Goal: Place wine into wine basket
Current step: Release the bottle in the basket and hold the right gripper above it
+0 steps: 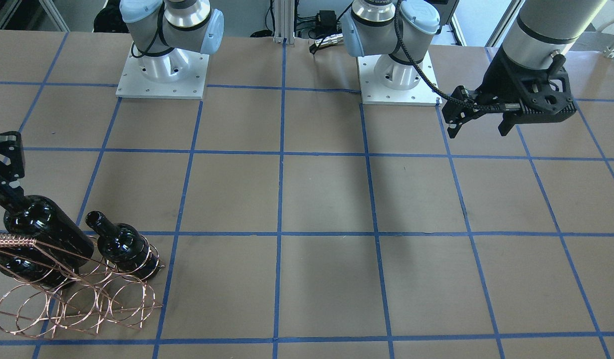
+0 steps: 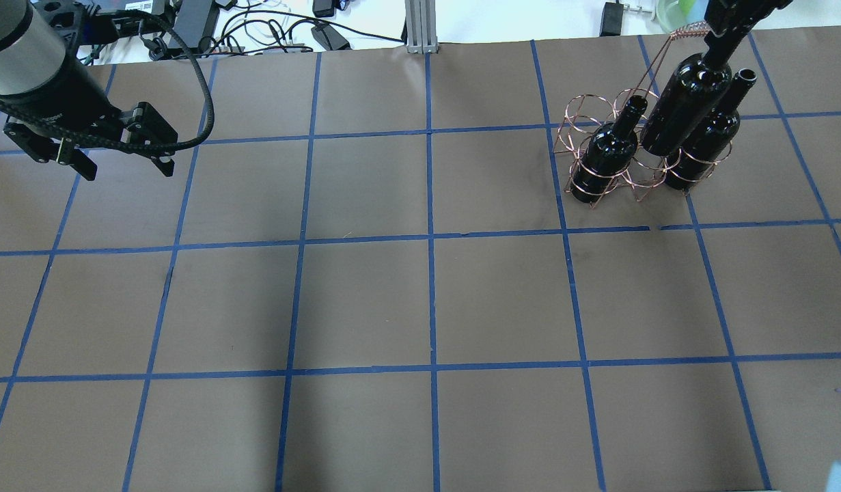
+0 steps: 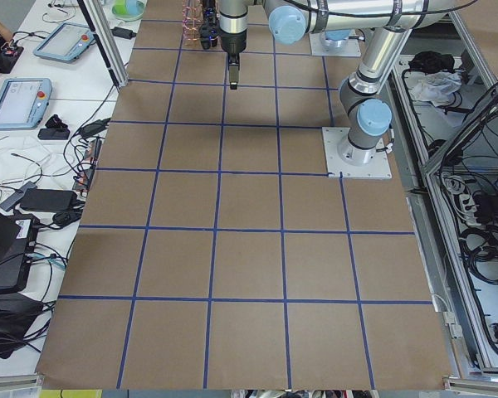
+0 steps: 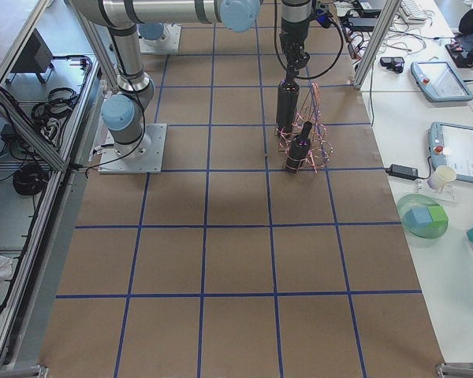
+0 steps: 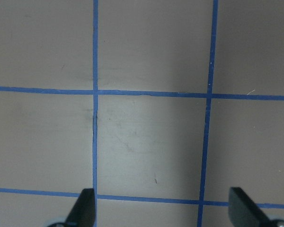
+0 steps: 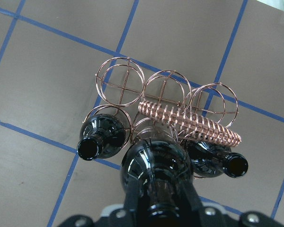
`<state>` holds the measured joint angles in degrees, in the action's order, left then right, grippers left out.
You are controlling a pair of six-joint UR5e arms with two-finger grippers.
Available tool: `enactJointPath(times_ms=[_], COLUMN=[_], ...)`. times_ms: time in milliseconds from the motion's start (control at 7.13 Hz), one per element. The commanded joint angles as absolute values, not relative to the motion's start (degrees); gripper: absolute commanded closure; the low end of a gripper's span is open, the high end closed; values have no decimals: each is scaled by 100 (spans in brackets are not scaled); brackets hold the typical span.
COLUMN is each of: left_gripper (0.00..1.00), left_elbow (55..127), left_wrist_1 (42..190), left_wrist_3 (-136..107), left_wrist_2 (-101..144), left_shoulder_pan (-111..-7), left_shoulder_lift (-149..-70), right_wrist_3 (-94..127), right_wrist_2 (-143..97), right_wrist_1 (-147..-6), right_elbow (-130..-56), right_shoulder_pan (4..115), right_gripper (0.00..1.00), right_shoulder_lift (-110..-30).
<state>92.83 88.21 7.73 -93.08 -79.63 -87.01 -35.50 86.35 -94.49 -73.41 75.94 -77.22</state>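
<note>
Next, I let go of the wine bottle with my right gripper in the basket's middle ring [image 1: 95, 270] [image 6: 155, 135], so that it sits between the two other bottles.
My right gripper [image 2: 726, 31] is shut on the neck of a near-black wine bottle [image 2: 685, 102] and holds it upright over the copper wire wine basket [image 2: 584, 133]. In the right wrist view this bottle [image 6: 156, 163] hangs over the middle ring of the near row, between two more bottles [image 6: 103, 135] [image 6: 217, 163] that stand in the basket's rings. Its base is about level with the ring tops; I cannot tell whether it is inside. The basket's twisted handle [image 6: 189, 118] lies beside it. My left gripper [image 2: 125, 169] is open and empty, far off at the table's other side.
The basket's far row of three rings [image 6: 120, 85] holds nothing. The table [image 2: 427, 301] is brown paper with a blue tape grid. The arm bases [image 1: 162, 75] [image 1: 397, 77] stand at the robot's edge. Cables and tablets lie beyond the edge opposite the arm bases.
</note>
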Motion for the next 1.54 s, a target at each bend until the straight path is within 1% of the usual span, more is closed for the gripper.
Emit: enactJointPath(times_ms=[0,421,1121,1402], left_gripper=[0,0,0,0], left_elbow=[9299,9299,9308,9316], left_wrist_1=[8815,8815,8815,8824], left_wrist_3=[773,773,765,765], left_wrist_2=[-9308,-9308,-9308,-9308], left_shoulder_pan=[-7963,-7963,-7963,-7954], left_shoulder_lift=[-8701,-8701,-8701,-8701], right_wrist_3=[-3551,-3568,-3647,-3630], right_wrist_2=[8648,8640,8579,8569], right_wrist_1=[-9536,-9554,-9957,-10028], right_elbow=[-7400,-7488,-7541,-7689], right_shoulder_pan=[7594,7594,7594,7594], right_gripper=[100,100,100,100], right_shoulder_lift=[-7594,-7524,-7190,-7146])
